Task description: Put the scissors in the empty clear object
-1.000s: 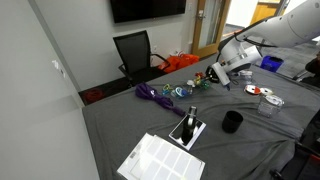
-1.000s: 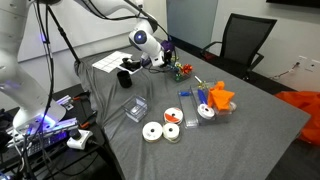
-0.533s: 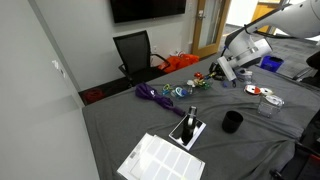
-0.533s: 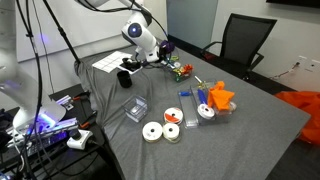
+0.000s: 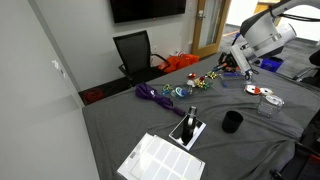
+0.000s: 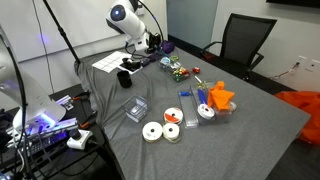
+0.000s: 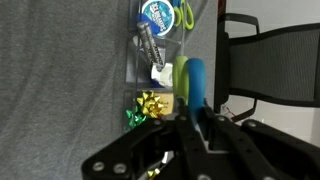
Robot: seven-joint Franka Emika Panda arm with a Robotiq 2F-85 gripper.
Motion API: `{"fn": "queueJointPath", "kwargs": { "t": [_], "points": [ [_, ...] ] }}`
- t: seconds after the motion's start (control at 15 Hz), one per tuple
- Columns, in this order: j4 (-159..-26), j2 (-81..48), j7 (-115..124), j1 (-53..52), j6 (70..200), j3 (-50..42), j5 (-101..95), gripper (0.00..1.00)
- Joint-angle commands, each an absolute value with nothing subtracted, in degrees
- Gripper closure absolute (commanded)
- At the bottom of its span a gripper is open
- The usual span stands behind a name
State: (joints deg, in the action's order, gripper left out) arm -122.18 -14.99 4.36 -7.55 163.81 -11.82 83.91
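Next, my gripper lets go of the scissors inside the clear container (image 5: 231, 80) in front of the orange object.
In the wrist view my gripper (image 7: 190, 116) is shut on the scissors (image 7: 192, 82). Their blue and green handles stick out beyond the fingers. In both exterior views the gripper (image 5: 233, 63) (image 6: 150, 43) hangs well above the grey table, over its far side. The scissors are too small to make out there. The empty clear object (image 5: 268, 105) (image 6: 135, 108), a small low greyish see-through container, sits on the table apart from the gripper. It lies between the black cup (image 5: 232, 122) (image 6: 126, 78) and the round containers.
Gift bows (image 7: 150, 106) (image 5: 205, 79) and a clear box of small items (image 7: 160, 40) lie below the gripper. Round clear containers with red pieces (image 6: 172, 131) (image 5: 271, 100), a folded purple umbrella (image 5: 153, 95), papers (image 5: 160, 158), an orange object (image 6: 219, 98) and a black chair (image 5: 134, 52) are around.
The gripper has risen from just above the bows and swung up and away over the table, with the scissors still held in it.
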Motion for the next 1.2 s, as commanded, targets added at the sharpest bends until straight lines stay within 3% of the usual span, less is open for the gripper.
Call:
{"fn": "queueJointPath", "kwargs": {
  "t": [0.0, 0.2, 0.67, 1.13],
  "points": [
    [-126.54, -11.18, 13.02, -4.57, 169.48, -9.27, 78.32, 0.96],
    [-125.9, -13.5, 18.88, -2.39, 173.22, -9.54, 75.94, 0.96],
    [-123.8, -24.76, 36.65, -6.37, 178.06, -21.56, 62.9, 0.96],
    [-119.56, -35.95, 59.08, -15.4, 171.61, -35.92, 50.4, 0.96]
  ]
}}
